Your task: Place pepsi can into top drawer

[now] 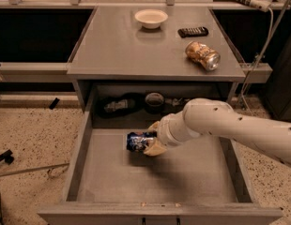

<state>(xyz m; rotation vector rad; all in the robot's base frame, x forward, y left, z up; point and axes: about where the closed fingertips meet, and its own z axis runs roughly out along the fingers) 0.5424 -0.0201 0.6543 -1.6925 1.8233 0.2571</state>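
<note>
I will release the pepsi can, now low over the drawer's floor, on the grey drawer's bottom in front of the dark objects (141, 148).
The pepsi can (138, 141) is a small blue can with white markings, held on its side in my gripper (152, 139). The gripper is shut on the can's right end, its tan fingers (155, 148) above and below it. The white arm (230, 125) comes in from the right. The can hangs low over the grey floor of the open top drawer (164, 177), in its back-left-middle part, with its shadow just under it. Whether it touches the floor I cannot tell.
On the tabletop (112, 46) stand a white bowl (151, 18), a black remote (193, 31) and a tan-gold can (202, 55) lying on its side. Dark objects (136, 103) sit inside the drawer, at its back. A white cable (263, 41) hangs at right.
</note>
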